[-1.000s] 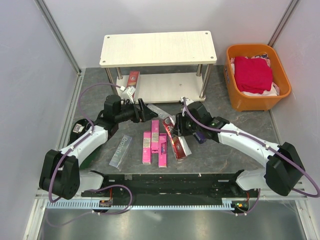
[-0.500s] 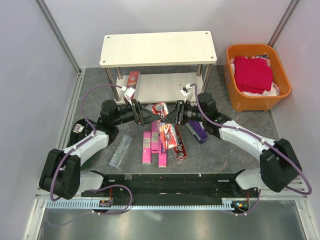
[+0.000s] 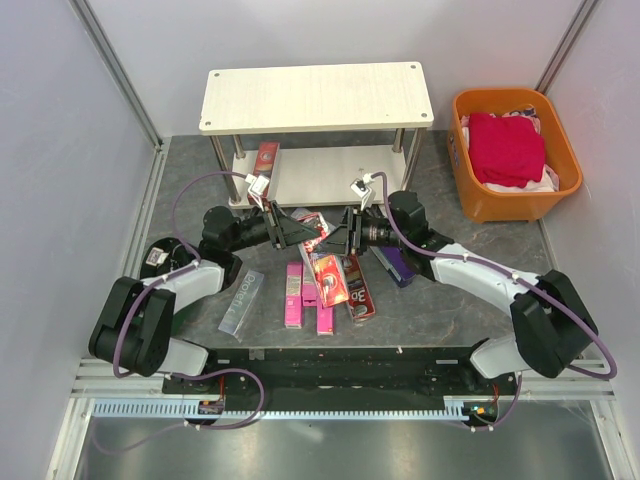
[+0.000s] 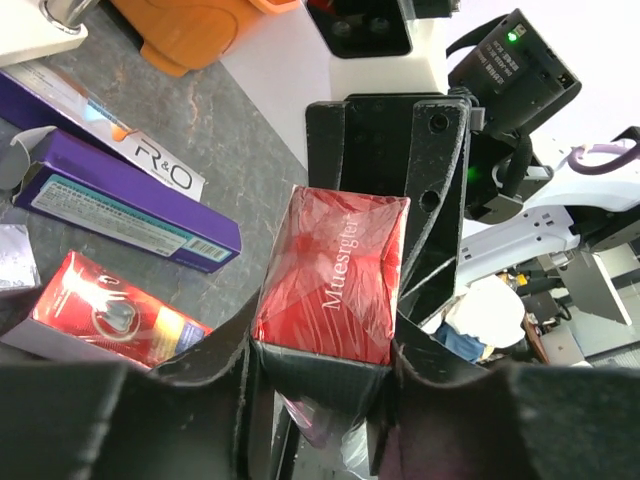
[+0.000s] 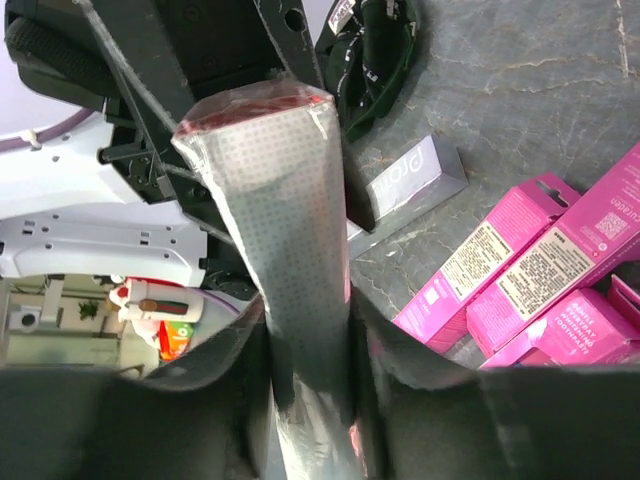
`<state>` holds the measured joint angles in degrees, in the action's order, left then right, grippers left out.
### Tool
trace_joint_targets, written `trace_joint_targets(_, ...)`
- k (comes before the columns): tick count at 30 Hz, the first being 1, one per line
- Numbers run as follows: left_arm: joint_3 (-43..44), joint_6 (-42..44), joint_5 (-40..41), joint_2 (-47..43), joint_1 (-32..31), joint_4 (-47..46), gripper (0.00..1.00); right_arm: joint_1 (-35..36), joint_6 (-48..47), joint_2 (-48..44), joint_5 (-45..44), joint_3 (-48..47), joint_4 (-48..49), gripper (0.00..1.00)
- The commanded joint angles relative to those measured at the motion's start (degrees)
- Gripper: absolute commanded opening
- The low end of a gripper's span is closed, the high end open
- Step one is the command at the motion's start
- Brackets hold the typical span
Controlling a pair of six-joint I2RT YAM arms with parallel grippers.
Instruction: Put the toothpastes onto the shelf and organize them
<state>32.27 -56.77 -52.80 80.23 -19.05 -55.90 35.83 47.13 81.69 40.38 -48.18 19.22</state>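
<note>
Both grippers crowd the red carton's shelf-side half, so my right gripper should grab its free near end [image 3: 331, 285] before shelving it.
A red toothpaste carton [image 3: 318, 226] wrapped in clear film hangs above the table between my two grippers. My left gripper [image 3: 300, 228] is shut on one end of the carton [image 4: 335, 275], gripper [image 4: 320, 350]. My right gripper [image 3: 338, 232] has its fingers pressed on the other end of the carton [image 5: 285, 200], gripper [image 5: 305, 340]. Below lie pink cartons [image 3: 294, 295], a red one, a purple one [image 3: 395, 263] and a silver-grey one [image 3: 241, 300]. The shelf [image 3: 315, 95] stands behind, one red carton [image 3: 266, 158] on its lower board.
An orange basket [image 3: 470, 195] with red cloth sits at the back right. Grey walls close in on both sides. A white carton with lettering [image 4: 110, 135] lies beside the purple one [image 4: 120, 205]. The pink cartons [image 5: 530, 270] lie under my right wrist.
My right gripper lifted the red carton off the table and swung it left. My left gripper moved in to meet it and shut on its free end.
</note>
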Motion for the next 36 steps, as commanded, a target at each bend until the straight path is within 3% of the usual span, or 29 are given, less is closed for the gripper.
trace_joint_targets(1,0.34,-3.08,-0.56,0.46,-0.20,-7.21,0.17,0.64,-0.81,0.22,-0.30,0.11,1.88,0.48)
trace_joint_targets(9,2.35,-3.61,-1.52,0.28,1.99,-5.19,0.10,0.38,-5.56,-2.85,-5.92,-0.60,-5.59,0.78)
trace_joint_targets(15,5.51,-3.34,-3.80,0.11,3.31,-2.47,0.08,-0.15,-6.79,-6.19,-7.59,1.16,-8.32,0.86)
trace_joint_targets(20,6.58,-3.26,-4.51,-0.16,3.67,-1.14,0.08,-0.68,-7.49,-8.91,-7.51,2.74,-8.94,0.84)
trace_joint_targets(31,7.54,-5.45,-2.84,0.19,3.93,-2.45,0.08,0.28,-10.04,-10.50,1.19,4.94,-8.76,0.79)
trace_joint_targets(34,7.46,-7.12,-2.93,1.16,3.93,-4.57,0.08,0.90,-10.22,-11.73,1.11,6.08,-8.85,0.69)
trace_joint_targets(36,7.02,-8.18,-2.67,1.69,3.93,-6.23,0.09,0.82,-10.39,-12.43,0.58,6.78,-8.94,0.56)
